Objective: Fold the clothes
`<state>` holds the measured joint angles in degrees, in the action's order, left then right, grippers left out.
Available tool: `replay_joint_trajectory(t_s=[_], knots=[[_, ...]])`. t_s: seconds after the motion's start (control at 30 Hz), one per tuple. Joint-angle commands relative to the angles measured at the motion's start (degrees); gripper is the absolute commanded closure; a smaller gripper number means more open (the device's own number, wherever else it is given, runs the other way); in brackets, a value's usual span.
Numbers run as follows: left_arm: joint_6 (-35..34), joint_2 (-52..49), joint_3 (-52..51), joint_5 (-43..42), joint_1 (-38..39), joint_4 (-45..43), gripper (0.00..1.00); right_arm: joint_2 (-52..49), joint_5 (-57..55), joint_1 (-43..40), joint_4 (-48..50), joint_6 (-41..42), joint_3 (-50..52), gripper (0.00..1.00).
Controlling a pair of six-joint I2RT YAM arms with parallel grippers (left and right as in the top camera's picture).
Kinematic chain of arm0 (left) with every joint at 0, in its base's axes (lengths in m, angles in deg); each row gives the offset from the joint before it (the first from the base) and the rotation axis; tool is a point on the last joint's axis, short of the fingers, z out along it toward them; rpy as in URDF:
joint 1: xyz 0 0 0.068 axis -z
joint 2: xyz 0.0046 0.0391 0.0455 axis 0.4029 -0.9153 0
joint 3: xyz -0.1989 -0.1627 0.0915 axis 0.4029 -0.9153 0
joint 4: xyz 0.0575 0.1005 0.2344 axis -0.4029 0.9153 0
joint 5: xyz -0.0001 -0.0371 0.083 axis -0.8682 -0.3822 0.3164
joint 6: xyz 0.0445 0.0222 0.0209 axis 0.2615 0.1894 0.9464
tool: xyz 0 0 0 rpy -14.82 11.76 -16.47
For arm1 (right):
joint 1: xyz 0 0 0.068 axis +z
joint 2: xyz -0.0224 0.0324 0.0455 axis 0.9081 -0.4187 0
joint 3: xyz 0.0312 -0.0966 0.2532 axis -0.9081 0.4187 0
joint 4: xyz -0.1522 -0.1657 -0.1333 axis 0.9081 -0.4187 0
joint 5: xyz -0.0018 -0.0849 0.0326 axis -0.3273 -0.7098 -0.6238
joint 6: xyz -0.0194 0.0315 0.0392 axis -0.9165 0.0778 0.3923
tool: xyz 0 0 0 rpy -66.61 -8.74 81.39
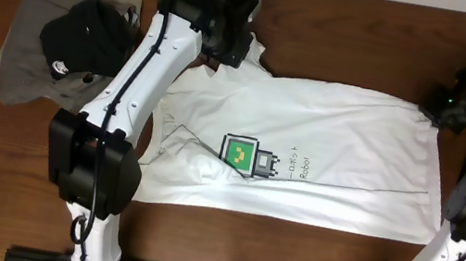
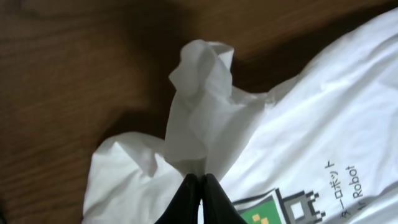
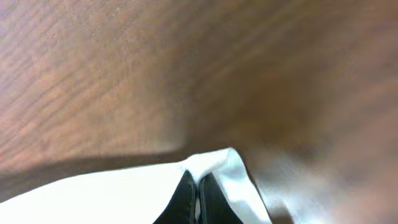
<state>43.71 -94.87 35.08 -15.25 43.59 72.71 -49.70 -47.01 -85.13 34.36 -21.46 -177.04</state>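
My left gripper needs to let go of the bunched fold of white fabric over the green pixel-robot print [image 1: 231, 159] [image 2: 256, 218].
The white T-shirt [image 1: 343, 148] lies spread across the middle of the table, print side up, with the green pixel-robot print [image 1: 248, 156] near its centre. My left gripper [image 1: 231, 55] is at the shirt's far left corner. In the left wrist view the left gripper [image 2: 201, 178] is shut on a bunched fold of the white fabric [image 2: 199, 118], which rises in a peak beyond the fingertips. My right gripper [image 1: 431, 113] is at the shirt's far right corner. In the right wrist view the right gripper [image 3: 196, 179] is shut on the shirt's white edge [image 3: 217, 163].
A grey-olive garment [image 1: 24, 60] lies at the far left with a black garment [image 1: 89, 33] on top of it. Brown wooden table [image 1: 360, 38] surrounds the shirt. The left arm [image 1: 144, 70] crosses the shirt's left side.
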Motion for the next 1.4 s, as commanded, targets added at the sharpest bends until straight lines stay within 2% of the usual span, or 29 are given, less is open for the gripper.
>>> replay_joint_trajectory(t_s=[0.0,0.17,0.43,0.67,1.0,1.37], knots=[[0.3,3.2,0.4,1.2,0.0,1.5,0.94,8.2,-1.1,-1.8,-3.1,-2.6,-0.5,0.99],[0.3,5.0,0.4,1.1,0.0,5.0,0.94,12.7,-1.1,-2.2,-10.3,-6.3,-0.5,0.99],[-0.6,5.1,0.4,1.1,0.0,13.7,0.94,13.0,-1.1,-2.2,-22.9,-8.6,-0.5,0.99],[-0.9,5.1,0.0,-2.8,0.0,19.0,0.94,13.2,-2.9,-2.2,-26.3,-8.7,-0.5,0.99],[-4.2,5.1,-4.5,-2.8,0.0,23.7,0.94,13.2,-8.7,-2.2,-32.8,-10.3,-0.5,0.99],[-7.8,5.1,-10.8,-2.8,1.6,30.8,0.94,13.2,-11.4,-2.2,-35.2,-10.3,-0.5,0.99]])
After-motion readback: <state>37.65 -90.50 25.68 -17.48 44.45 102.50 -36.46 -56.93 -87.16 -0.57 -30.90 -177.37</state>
